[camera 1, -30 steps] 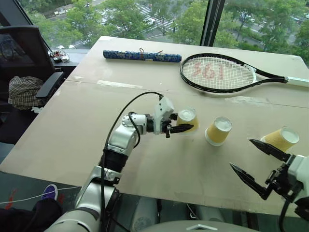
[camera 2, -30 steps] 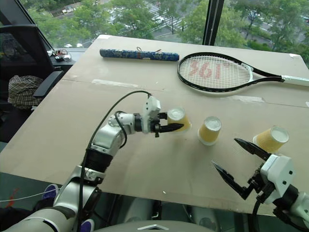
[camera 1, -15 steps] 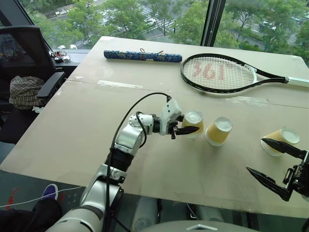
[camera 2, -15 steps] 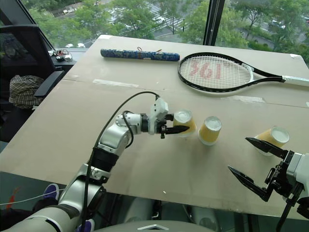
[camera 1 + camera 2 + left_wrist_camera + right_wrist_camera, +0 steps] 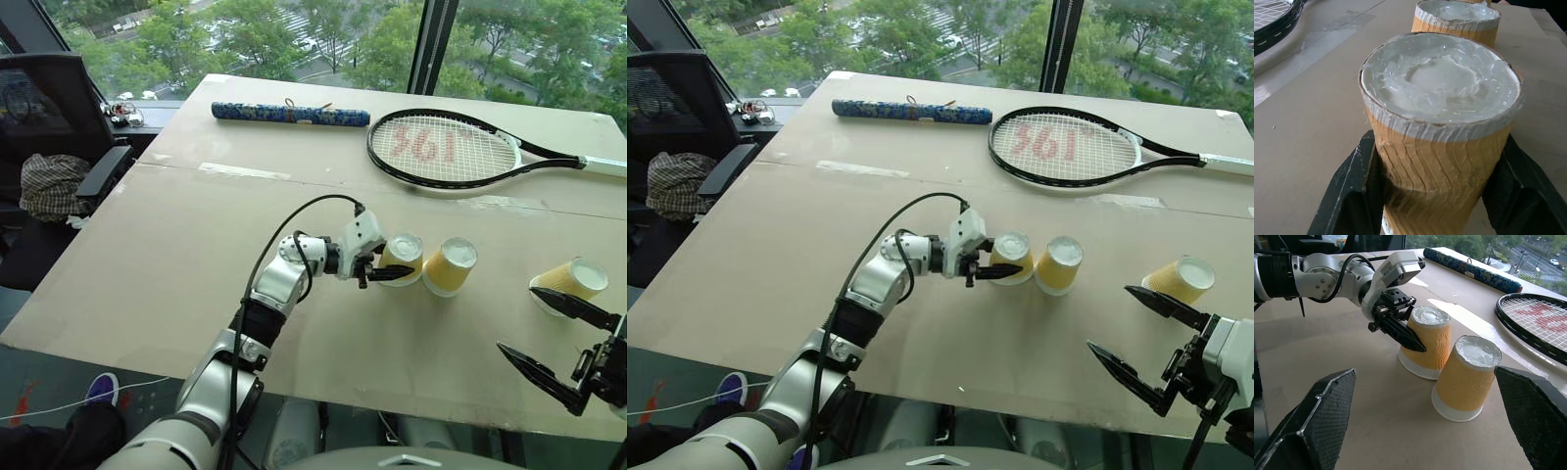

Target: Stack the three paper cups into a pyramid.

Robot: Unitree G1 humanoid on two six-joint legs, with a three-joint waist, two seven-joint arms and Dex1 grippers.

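Observation:
The third cup, standing apart from the other cups, is next; next my right gripper goes to it and closes on the cup's yellow sides [image 5: 565, 282].
Three paper cups stand upside down on the table, white bases up. My left gripper [image 5: 400, 266] is shut on the left cup [image 5: 403, 258], its black fingers [image 5: 1352, 196] pressing both sides. The cup's rim rests on or just above the table. The middle cup [image 5: 450, 267] leans close beside it, about touching. The third cup [image 5: 571, 281] stands far to the right. Just in front of that cup, my right gripper [image 5: 517, 318] hangs open with nothing between its fingers, near the table's front edge.
A tennis racket [image 5: 446, 147] and a blue patterned roll [image 5: 289, 113] lie at the back of the table [image 5: 176, 255]. An office chair [image 5: 59, 108] stands off the left side. Bare board lies left of and in front of the cups.
My left gripper has slid its cup to the right, up against the middle cup. The right gripper stays open beside the third cup.

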